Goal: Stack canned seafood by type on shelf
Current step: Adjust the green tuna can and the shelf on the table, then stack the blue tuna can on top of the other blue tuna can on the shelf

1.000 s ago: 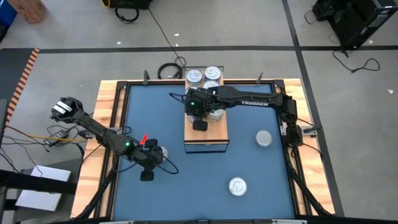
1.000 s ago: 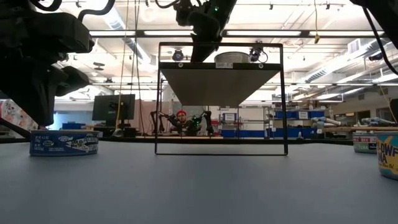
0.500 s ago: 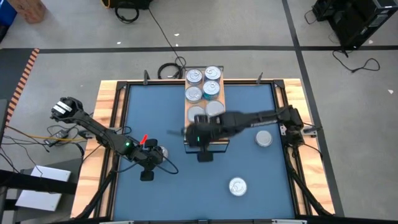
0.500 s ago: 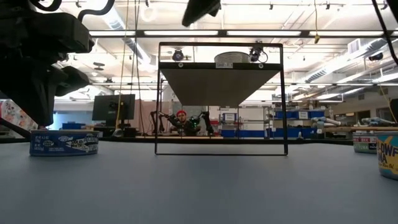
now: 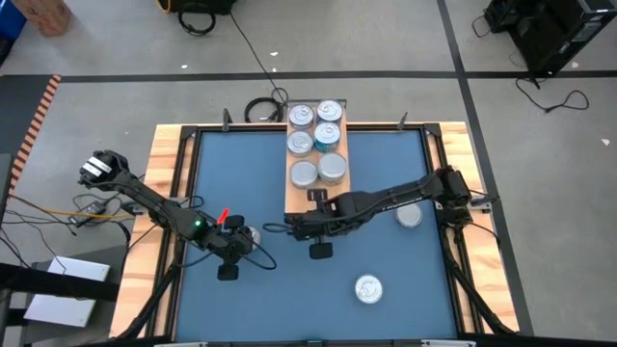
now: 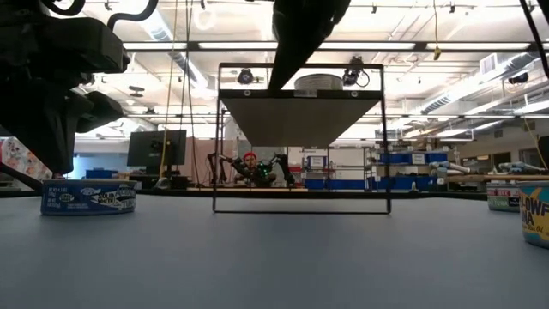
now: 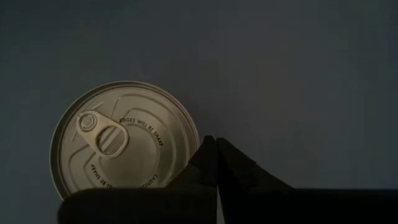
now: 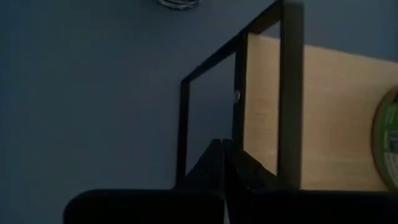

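I should open my left gripper's fingers, which are shut just outside the tin's rim, and pinch the tin's edge (image 7: 190, 122) before I lift it to the shelf.
The shelf (image 5: 319, 198) is a wood-topped block at the table's far middle, seen as a dark frame (image 6: 304, 137) in the low view. Several silver-lidded tins (image 5: 316, 143) sit on its top. My left gripper (image 5: 228, 253) is shut over the table's left part, beside a blue-sided tin (image 5: 250, 234) that rests flat on the mat (image 6: 88, 196). In the left wrist view its shut tips (image 7: 217, 155) stand at the rim of that tin's lid (image 7: 118, 149). My right gripper (image 5: 292, 229) is shut and holds nothing, just off the shelf's near-left corner (image 8: 186, 84). My left gripper points down with its shut fingertips (image 7: 208, 155) at the rim of the tin's lid (image 7: 186, 146). The tin lies flat on the mat. Whether the tips touch the rim, I cannot tell.
Two more tins lie on the blue mat, one right of the shelf (image 5: 410, 215) and one near the near edge (image 5: 367, 288); both show at the low view's right edge (image 6: 536, 215). A wooden frame (image 5: 169, 193) borders the mat. Cables (image 5: 258, 108) lie beyond the far edge.
My right arm has drawn back from above the shelf's middle toward the table's near edge, ending low in front of the shelf's near-left corner. The tins it covered on the shelf's near half now show. The left arm has kept still.
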Controlling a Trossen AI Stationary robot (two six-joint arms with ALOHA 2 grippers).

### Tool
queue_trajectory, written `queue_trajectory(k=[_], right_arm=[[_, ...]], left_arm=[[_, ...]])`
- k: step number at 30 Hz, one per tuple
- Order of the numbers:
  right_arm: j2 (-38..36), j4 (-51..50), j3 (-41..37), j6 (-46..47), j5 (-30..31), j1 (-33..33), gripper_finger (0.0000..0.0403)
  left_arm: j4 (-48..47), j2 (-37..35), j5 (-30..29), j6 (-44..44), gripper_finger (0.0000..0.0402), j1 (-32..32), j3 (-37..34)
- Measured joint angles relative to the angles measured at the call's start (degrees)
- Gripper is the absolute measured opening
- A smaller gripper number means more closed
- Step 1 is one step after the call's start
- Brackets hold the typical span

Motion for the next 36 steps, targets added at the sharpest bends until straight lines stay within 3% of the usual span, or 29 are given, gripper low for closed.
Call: queue_trajectory(k=[12,21,29,36], right_arm=[[0.00,1.55,0.06,-0.61,-0.90,-0.48,0.0003],[0.00,1.14,2.36,-0.90,-0.28,4.50,0.0004],[0.00,0.35,2.38,4.23,4.34,11.50,0.0005],[-0.12,1.11,0.42,10.08,11.58,17.12,0.0003]], left_arm=[[0.00,0.00,0.02,-0.07,0.0001,0.00,0.00],[0.73,0.00,-0.55,5.80,0.0005,-2.32,0.56],[-1.36,0.01,-13.34,4.57,0.0069,-6.88,3.26],[-1.77,3.88,-15.16,4.26,0.0119,-9.40,3.28]])
